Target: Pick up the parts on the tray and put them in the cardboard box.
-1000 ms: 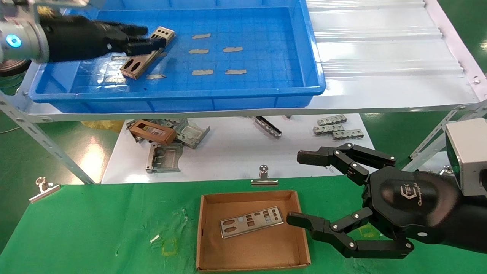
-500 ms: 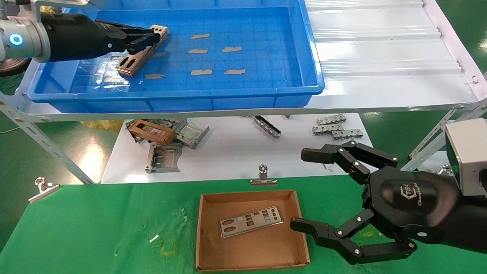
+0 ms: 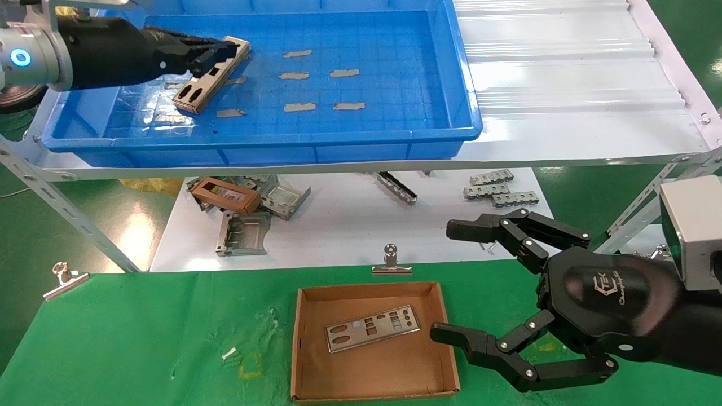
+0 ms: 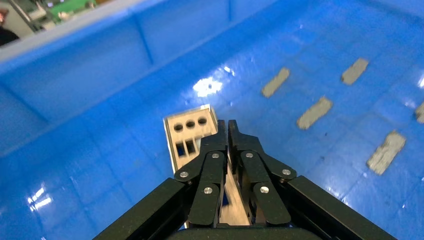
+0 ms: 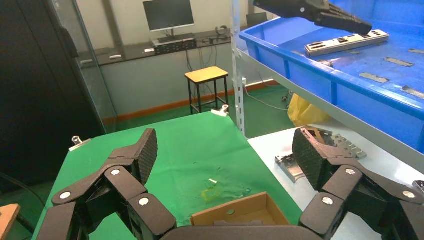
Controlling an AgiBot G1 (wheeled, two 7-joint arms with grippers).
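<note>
The left gripper's closed fingers lie over a long edge of the silver-grey plate, so the robot should open them and grip the plate across its width [image 3: 215, 77].
My left gripper is shut on nothing above a silver-grey plate [image 3: 210, 77] at the back left of the blue tray [image 3: 338, 137]. The left wrist view shows the shut fingers [image 4: 218, 145] lying over the plate [image 4: 187, 135], above the tray floor [image 4: 310, 60]. Another plate [image 3: 372, 327] lies flat in the cardboard box [image 3: 389, 369] on the green cloth. My right gripper [image 3: 451, 281] stands open just right of the box, holding nothing; the box [image 5: 235, 212] shows below it [image 5: 227, 150] in the right wrist view.
Grey tape strips [image 3: 316, 74] are stuck to the tray floor. A white corrugated sheet [image 3: 564, 67] lies right of the tray. On the lower white shelf are grey frames [image 3: 245, 228], a brown frame piece [image 3: 225, 194] and small brackets [image 3: 499, 189]. Binder clips [image 3: 391, 262] hold the cloth.
My left gripper has drawn the plate a little to the left and back, and its fingers have closed empty above it. My right gripper has backed slightly away from the box.
</note>
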